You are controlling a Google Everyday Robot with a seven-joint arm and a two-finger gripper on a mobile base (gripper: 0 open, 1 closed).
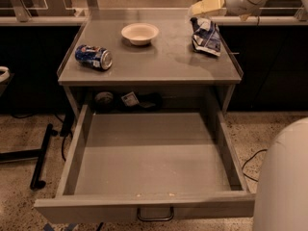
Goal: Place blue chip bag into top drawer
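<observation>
My gripper needs to next move to the middle of the blue chip bag [203, 32] and close there, between the bag's far and near ends.
The blue chip bag [206, 35], crumpled dark blue and white, is at the back right of the cabinet top [159, 57]. My gripper [199, 8] is at the top right of the camera view, just above the bag's far end. I cannot tell whether it touches or holds the bag. The top drawer [149, 153] is pulled wide open below the cabinet top. It is a shallow grey drawer with small items at its shaded back end and has a small handle [155, 215] on its front.
A blue soda can [94, 57] lies on its side at the left of the top. A white bowl [139, 32] stands at the back middle. Small items [130, 100] sit in the recess behind the drawer. My white body [284, 182] fills the lower right.
</observation>
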